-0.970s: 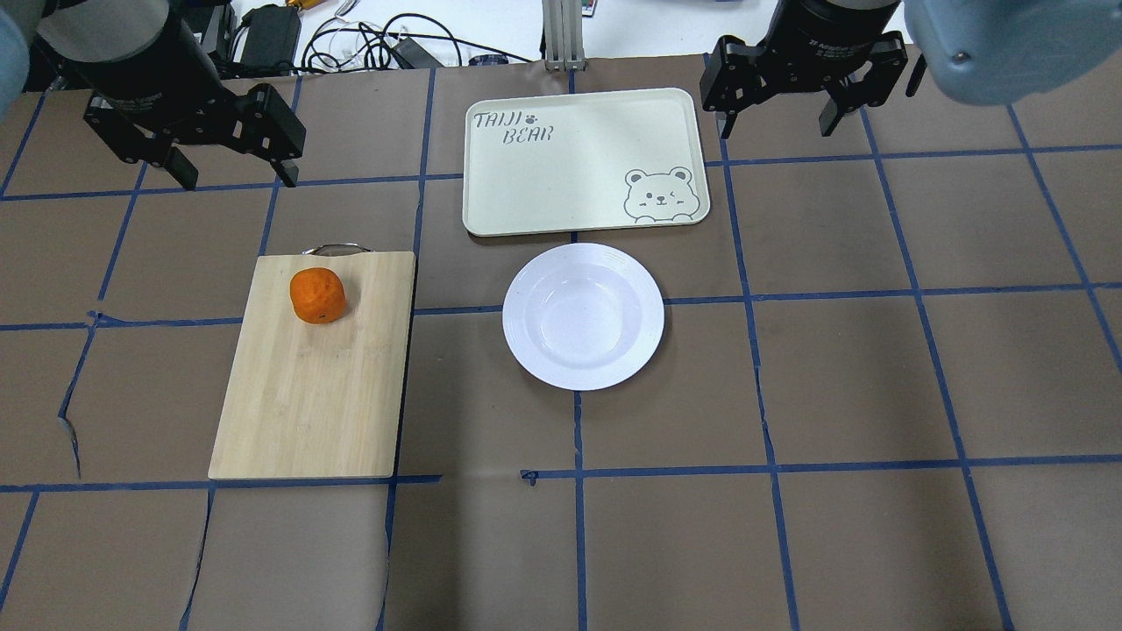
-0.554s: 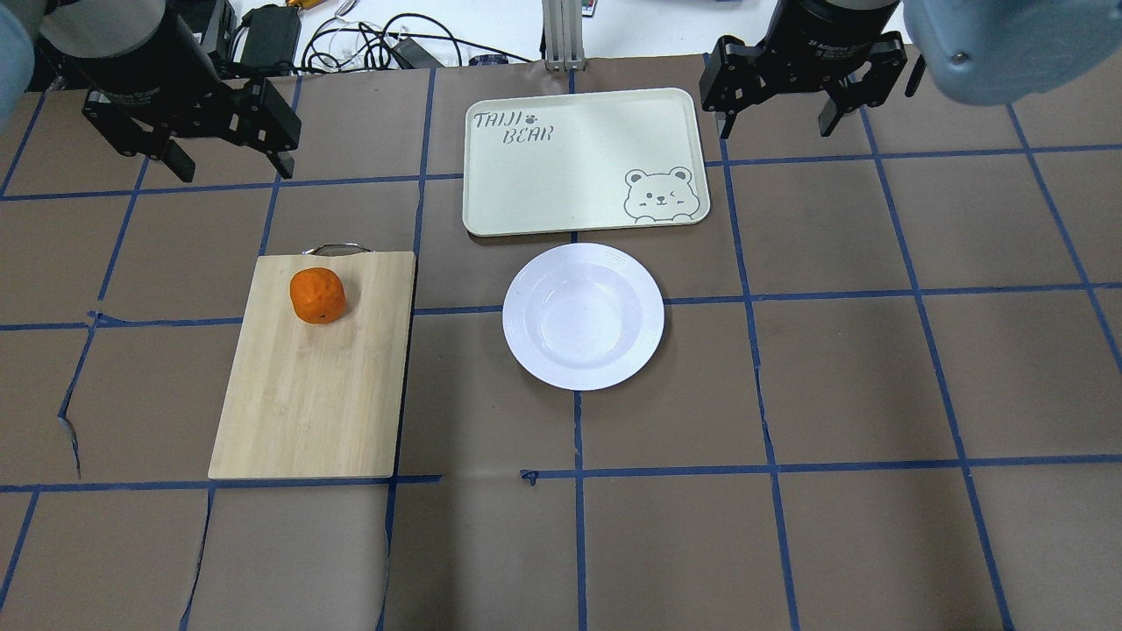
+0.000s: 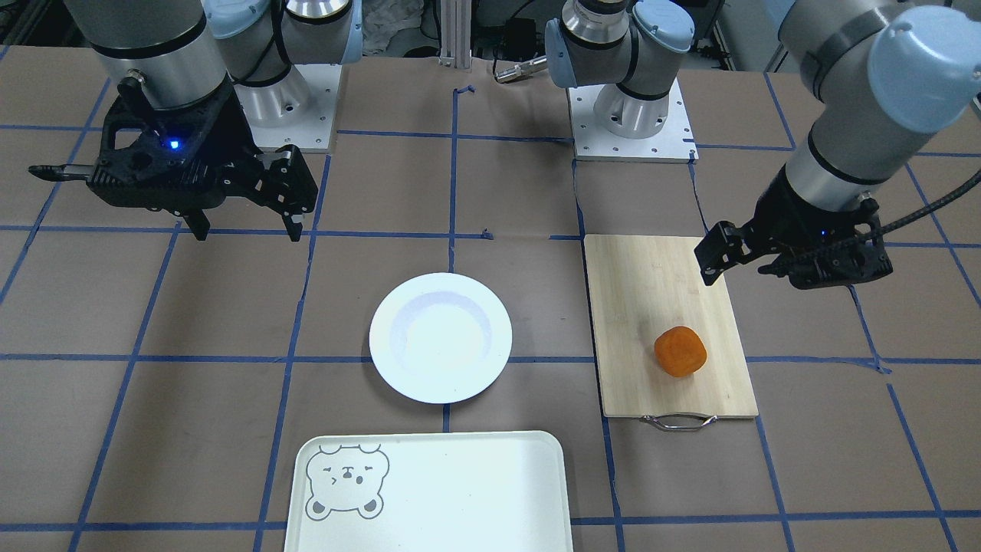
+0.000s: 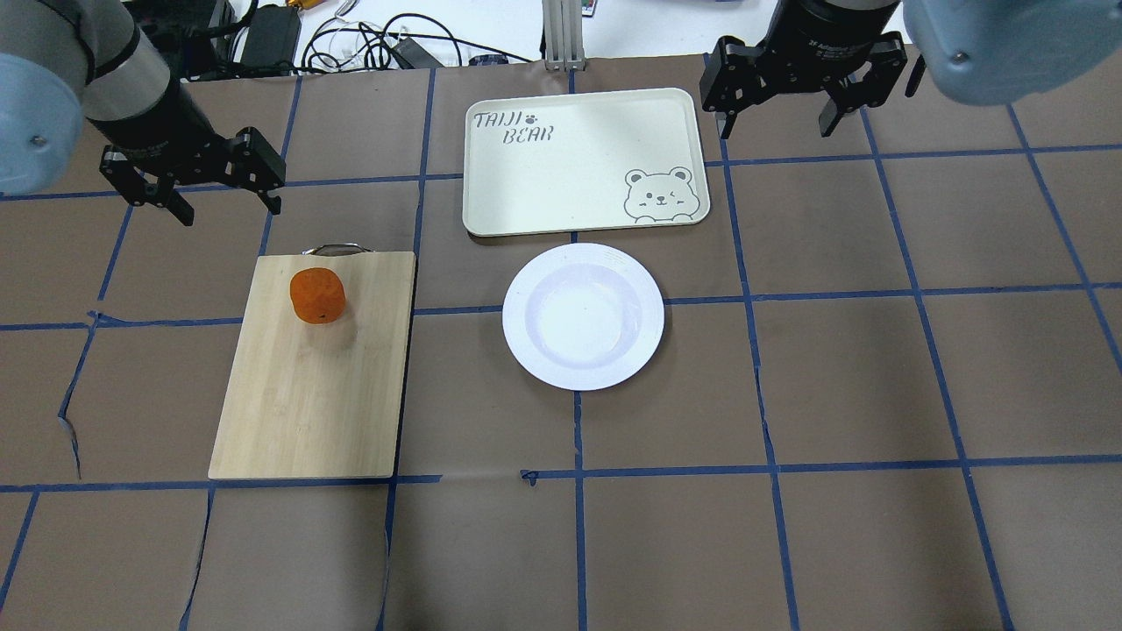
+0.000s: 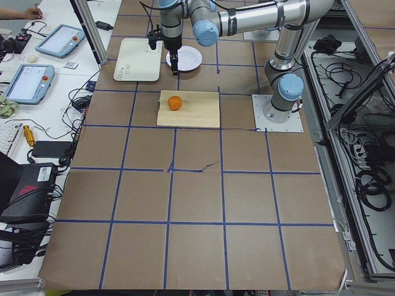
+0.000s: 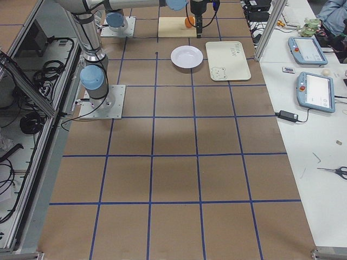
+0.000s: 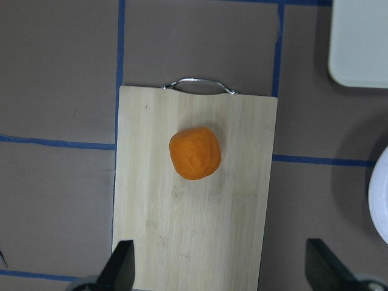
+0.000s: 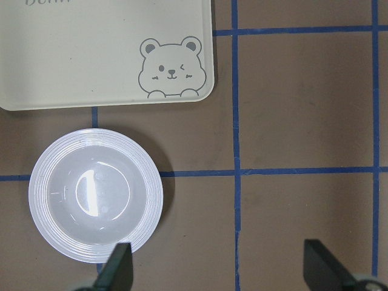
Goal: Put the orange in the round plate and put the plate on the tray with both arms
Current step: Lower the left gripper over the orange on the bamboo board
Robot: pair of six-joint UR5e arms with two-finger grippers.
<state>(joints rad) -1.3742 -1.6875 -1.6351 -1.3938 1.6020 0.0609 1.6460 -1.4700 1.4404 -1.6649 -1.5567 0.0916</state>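
The robot's left gripper will close around the middle of the orange (image 3: pixel 680 351) (image 7: pixel 195 153), which sits on the cutting board near the metal handle.
The orange (image 4: pixel 317 295) lies on the far part of a wooden cutting board, also seen in the left wrist view (image 7: pixel 194 153). The white round plate (image 4: pixel 583 317) rests on the table at the centre, with nothing in it. Just beyond it lies the pale tray (image 4: pixel 578 158) with a bear face, also bare. My left gripper (image 4: pixel 230 209) hangs open high above the board, apart from the orange. Beyond the tray's right corner, my right gripper (image 4: pixel 777 130) hangs open and holds nothing; its wrist camera looks down on the plate (image 8: pixel 95 194).
The cutting board (image 4: pixel 311 394) with a metal handle (image 4: pixel 337 249) lies left of the plate. Cables and a power supply (image 4: pixel 368 44) sit past the table's far edge. The arm bases (image 3: pixel 628 115) stand on the robot's side.
My left gripper has come down and shifted toward the cutting board's far end. The right gripper, orange, plate and tray have not moved.
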